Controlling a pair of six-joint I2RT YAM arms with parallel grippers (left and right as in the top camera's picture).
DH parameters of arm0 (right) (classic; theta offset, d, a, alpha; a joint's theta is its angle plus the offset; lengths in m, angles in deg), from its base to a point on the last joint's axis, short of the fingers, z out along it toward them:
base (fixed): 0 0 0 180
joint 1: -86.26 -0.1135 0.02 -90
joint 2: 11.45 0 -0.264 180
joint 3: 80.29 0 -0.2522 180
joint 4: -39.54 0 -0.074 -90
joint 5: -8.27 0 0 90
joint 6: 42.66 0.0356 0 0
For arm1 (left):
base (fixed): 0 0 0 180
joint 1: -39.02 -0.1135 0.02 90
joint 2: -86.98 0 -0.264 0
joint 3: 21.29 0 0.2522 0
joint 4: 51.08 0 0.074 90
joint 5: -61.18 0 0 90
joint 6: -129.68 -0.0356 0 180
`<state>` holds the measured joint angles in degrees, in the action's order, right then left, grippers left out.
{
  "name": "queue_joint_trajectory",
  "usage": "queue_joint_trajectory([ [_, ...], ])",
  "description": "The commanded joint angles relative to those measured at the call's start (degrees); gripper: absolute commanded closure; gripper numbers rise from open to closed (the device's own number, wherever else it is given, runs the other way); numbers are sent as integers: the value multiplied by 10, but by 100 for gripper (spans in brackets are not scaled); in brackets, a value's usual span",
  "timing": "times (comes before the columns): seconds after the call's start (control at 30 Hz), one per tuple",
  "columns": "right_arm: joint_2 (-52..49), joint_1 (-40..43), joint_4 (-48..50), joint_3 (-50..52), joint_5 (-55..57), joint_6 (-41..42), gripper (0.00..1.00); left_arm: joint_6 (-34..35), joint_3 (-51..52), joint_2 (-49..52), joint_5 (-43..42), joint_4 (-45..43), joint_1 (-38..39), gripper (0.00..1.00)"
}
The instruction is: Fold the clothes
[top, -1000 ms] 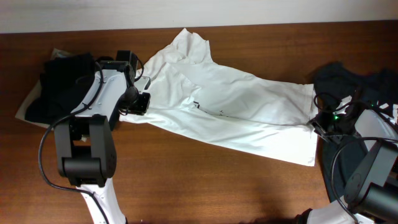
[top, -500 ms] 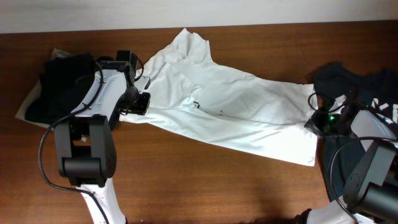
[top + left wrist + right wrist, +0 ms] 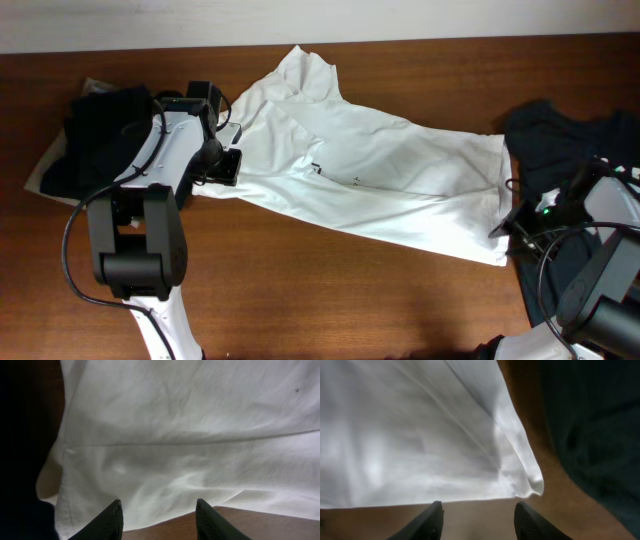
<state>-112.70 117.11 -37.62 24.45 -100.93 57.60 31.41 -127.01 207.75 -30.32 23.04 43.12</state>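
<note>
I see the white T-shirt's near edge slanting outward toward my left gripper, so that gripper should grab the T-shirt's corner (image 3: 65, 526) beside it and pull the edge straight.
A white T-shirt (image 3: 380, 175) lies spread and creased across the middle of the table, with small black lettering near its centre. My left gripper (image 3: 232, 166) sits at its left edge, open, fingertips over the shirt's hem (image 3: 160, 510) and bare wood. My right gripper (image 3: 503, 228) is open at the shirt's right lower corner (image 3: 530, 482), with only wood between its fingers. A black shirt (image 3: 100, 135) lies heaped at the far left. Another black garment (image 3: 565, 135) lies at the right, partly under my right arm.
The wooden table (image 3: 330, 290) runs along the front. A pale sheet (image 3: 45, 165) lies under the left black heap. The table's back edge meets a white wall (image 3: 400, 20).
My right gripper has moved toward the front and slightly left, from the shirt's right edge to its lower right corner. The left arm has not moved, but the shirt's right end has shifted a little.
</note>
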Motion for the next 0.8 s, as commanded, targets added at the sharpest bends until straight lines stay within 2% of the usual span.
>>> queue_joint_trajectory([
  [0.0, 6, -18, 35, 51, 38, 16, 49, 1, 2, 4, -2, 1, -3, 53],
  [0.1, 6, -21, 125, 108, 38, 53, 51, 0, 2, 4, -2, 1, -9, 56],
  [0.17, 6, -18, 151, 119, 40, 58, 86, 0, 2, 4, -2, 1, -19, 76],
  [0.2, 6, -18, 152, 118, 50, 72, 94, 0, 2, 4, -2, 2, -25, 79],
  [0.23, 6, -18, 140, 111, 80, 89, 96, 0, 2, 4, -2, 3, -33, 88],
  [0.3, 6, -16, 111, 97, 109, 102, 96, 1, 2, 4, -3, 7, -43, 100],
  [0.43, 6, -15, 65, 70, 133, 98, 96, -2, 2, 4, -21, 19, -43, 100],
  [0.47, 6, -15, 63, 64, 132, 96, 87, -2, 2, 4, -21, 23, -43, 99],
  [0.5, 6, -15, 61, 60, 132, 94, 73, -2, -1, 4, -22, 28, -43, 95],
  [0.53, 7, -15, 57, 52, 126, 79, 67, -2, -5, 4, -22, 37, -43, 93],
  [0.7, 47, -15, 16, -1, 117, 65, 63, -2, -66, -21, -26, 108, -43, 86],
  [0.77, 85, -15, 7, -13, 86, 32, 63, -2, -68, -60, -26, 122, -43, 86],
])
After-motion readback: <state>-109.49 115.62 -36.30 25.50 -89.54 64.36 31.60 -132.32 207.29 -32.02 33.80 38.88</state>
